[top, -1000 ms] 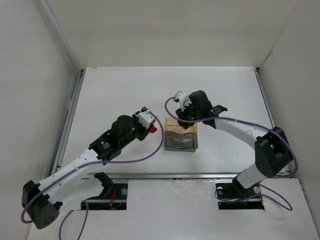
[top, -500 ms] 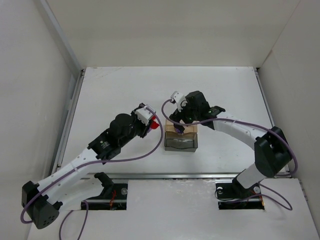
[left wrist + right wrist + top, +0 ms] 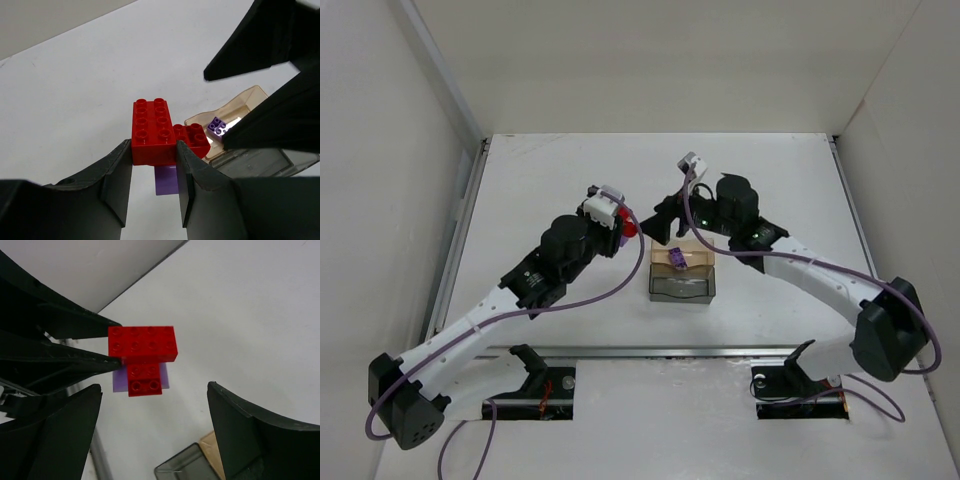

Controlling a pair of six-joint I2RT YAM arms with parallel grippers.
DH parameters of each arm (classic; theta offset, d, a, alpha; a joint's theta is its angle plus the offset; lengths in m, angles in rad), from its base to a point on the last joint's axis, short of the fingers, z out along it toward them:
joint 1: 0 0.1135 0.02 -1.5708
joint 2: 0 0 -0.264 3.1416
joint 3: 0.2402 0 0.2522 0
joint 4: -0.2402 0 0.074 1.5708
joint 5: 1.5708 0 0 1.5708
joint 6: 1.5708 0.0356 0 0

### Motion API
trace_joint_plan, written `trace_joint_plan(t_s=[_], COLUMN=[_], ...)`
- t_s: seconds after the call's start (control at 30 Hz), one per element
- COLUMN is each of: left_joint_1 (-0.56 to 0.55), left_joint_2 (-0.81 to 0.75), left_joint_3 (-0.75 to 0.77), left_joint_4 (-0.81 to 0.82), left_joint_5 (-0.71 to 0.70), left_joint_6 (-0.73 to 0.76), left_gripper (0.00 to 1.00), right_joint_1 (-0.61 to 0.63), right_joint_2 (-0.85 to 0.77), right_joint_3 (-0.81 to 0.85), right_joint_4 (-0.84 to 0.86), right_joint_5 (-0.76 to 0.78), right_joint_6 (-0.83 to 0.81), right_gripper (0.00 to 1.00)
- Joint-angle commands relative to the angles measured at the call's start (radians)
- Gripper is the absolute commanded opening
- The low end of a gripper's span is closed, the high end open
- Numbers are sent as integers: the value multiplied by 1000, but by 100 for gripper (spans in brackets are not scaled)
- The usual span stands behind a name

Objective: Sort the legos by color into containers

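The left gripper will release the red lego inside the smoky grey container (image 3: 674, 291) (image 3: 246, 165), next to the tan-orange one.
My left gripper (image 3: 623, 228) is shut on a red lego (image 3: 629, 228) and holds it above the table, left of the containers. In the left wrist view the red lego (image 3: 152, 131) sits between my fingers, with a purple piece (image 3: 166, 181) stuck under it. My right gripper (image 3: 665, 228) hangs open and empty just above the tan-orange container (image 3: 705, 262). A small purple lego (image 3: 673, 258) lies inside that container. The smoky grey container (image 3: 682, 290) touches its near side. The right wrist view shows the red lego (image 3: 142, 347) ahead of my open right gripper (image 3: 155, 395).
White walls close in the table on the left, back and right. A metal rail (image 3: 620, 351) runs along the near edge. Both arms meet close together over the middle, left of the two containers.
My right gripper opened and drew back upward, and the purple lego it held now lies in the tan-orange container. My left arm carried the red lego slightly farther from me.
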Motion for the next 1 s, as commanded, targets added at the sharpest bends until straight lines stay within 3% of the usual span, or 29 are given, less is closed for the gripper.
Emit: trace_joint_plan(t_s=[0.0,0.13,0.5,0.97], left_joint_1=[2,2,2,2], left_joint_2=[-14,-14,-14,-14], left_joint_3=[52,52,52,61], left_joint_4=[74,74,93,105], left_joint_5=[-22,-22,-13,-31], left_joint_6=[-29,-20,-20,-20], left_gripper=[0,0,0,0], right_joint_1=[16,25,43,43], right_joint_2=[54,100,160,179], right_joint_3=[34,71,116,114], right_joint_4=[117,117,126,126], right_joint_5=[-80,-105,-134,-113], right_joint_6=[162,173,173,154], right_gripper=[91,86,62,62])
